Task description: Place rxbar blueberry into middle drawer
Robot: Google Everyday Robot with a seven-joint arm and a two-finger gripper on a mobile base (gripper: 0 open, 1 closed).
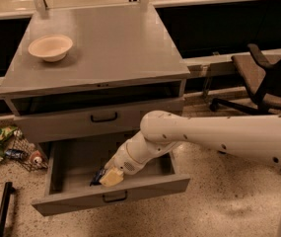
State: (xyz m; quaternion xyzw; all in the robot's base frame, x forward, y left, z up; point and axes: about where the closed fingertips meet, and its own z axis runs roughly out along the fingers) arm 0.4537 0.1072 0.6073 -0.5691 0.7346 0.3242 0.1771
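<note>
Next, my gripper releases the rxbar blueberry onto the grey bottom of the middle drawer, back from the front panel (130, 160) and slightly toward the chair.
A drawer (66, 174) is pulled open at the bottom of the grey cabinet, showing its flat grey floor. My white arm reaches down into it from the right. My gripper (110, 177) sits low inside the drawer, near the front panel (145, 189). It is shut on the rxbar blueberry (97, 177), a small dark blue bar that sticks out to the left of the cream fingers (112, 177), close above the drawer floor.
A cream bowl (51, 47) stands on the cabinet top (115, 48) at the back left. A closed drawer with a black handle (104, 117) is above the open one. Litter and a wire basket (12, 149) lie on the floor to the left, and an office chair (263, 83) is to the right.
</note>
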